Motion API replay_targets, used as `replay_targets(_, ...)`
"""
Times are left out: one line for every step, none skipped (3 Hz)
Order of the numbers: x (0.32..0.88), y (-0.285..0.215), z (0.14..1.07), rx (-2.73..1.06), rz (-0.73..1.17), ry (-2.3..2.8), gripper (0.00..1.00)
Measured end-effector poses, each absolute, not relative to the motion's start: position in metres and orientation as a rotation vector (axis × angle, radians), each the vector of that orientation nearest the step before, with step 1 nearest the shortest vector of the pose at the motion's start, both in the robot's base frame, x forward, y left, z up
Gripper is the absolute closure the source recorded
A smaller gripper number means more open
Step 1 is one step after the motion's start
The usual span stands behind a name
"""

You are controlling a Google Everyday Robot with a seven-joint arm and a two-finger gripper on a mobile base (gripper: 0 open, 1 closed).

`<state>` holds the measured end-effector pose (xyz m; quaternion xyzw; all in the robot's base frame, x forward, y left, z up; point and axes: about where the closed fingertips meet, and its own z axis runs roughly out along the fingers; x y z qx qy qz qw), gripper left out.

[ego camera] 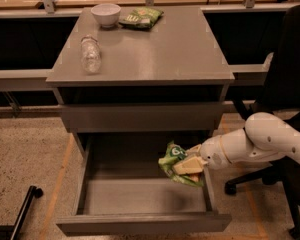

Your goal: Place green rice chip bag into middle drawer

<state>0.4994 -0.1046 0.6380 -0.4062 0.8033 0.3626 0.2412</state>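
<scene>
The green rice chip bag will be released from my gripper onto the middle drawer's grey bottom, toward my arm's side (167,175).
The green rice chip bag (173,160) is bright green and crinkly, with white lettering. It is held over the right rear part of the open middle drawer (140,196), just inside the drawer's right wall and above its flat grey floor. My gripper (189,164) is shut on the bag, its pale fingers (186,166) clamped across the bag's right side. My white arm (260,145) reaches in from the right.
On the cabinet top (155,49) lie a clear plastic bottle (90,54), a white bowl (105,14) and a darker olive-green bag (141,17). The shallow upper drawer front (140,117) is closed. A black office chair (285,104) stands at right.
</scene>
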Motion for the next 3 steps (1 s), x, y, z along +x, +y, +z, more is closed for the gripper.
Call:
replay_targets(0.503, -0.106, 0.641, -1.128, 0.951, 2.211, 1.00)
replay_targets(0.508, -0.096, 0.637, -1.162, 0.965, 2.149, 1.00)
replay_targets(0.521, -0.086, 0.606, -1.166, 1.032, 2.098, 1.00)
